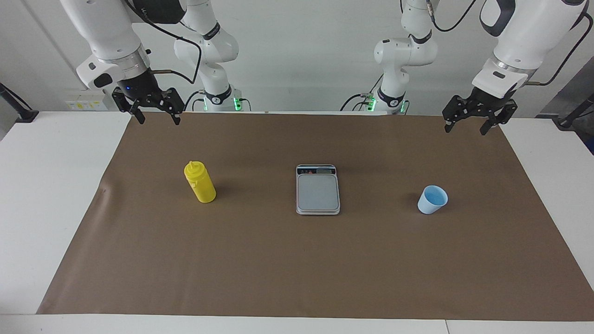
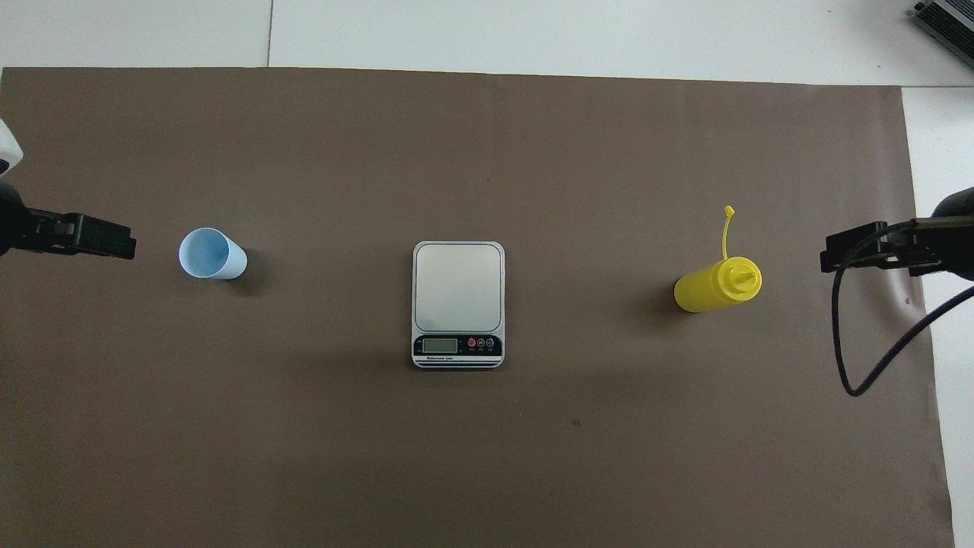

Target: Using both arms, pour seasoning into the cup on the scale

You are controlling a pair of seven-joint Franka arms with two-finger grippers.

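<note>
The robot's left gripper will next move to the light-blue cup and close on the cup's near rim (image 2: 182, 251), the side facing that gripper.
The yellow seasoning bottle (image 1: 200, 182) (image 2: 717, 285) stands upright on the brown mat toward the right arm's end, its tethered cap hanging off the nozzle. The silver-grey scale (image 1: 318, 190) (image 2: 458, 288) lies at the mat's middle with nothing on it, its display edge nearer to the robots. The light-blue cup (image 1: 432, 199) (image 2: 211, 254) stands upright toward the left arm's end. My right gripper (image 1: 158, 118) (image 2: 835, 259) hangs open and empty in the air over the mat's edge near the bottle. My left gripper (image 1: 467, 126) (image 2: 122, 245) hangs open and empty over the mat's edge near the cup.
The brown mat (image 1: 297, 269) covers most of the white table (image 1: 41, 195). The two white arms' bases, with green lights (image 1: 218, 95) (image 1: 392, 95), stand at the robots' edge. A black cable (image 2: 867, 358) loops down from the right arm.
</note>
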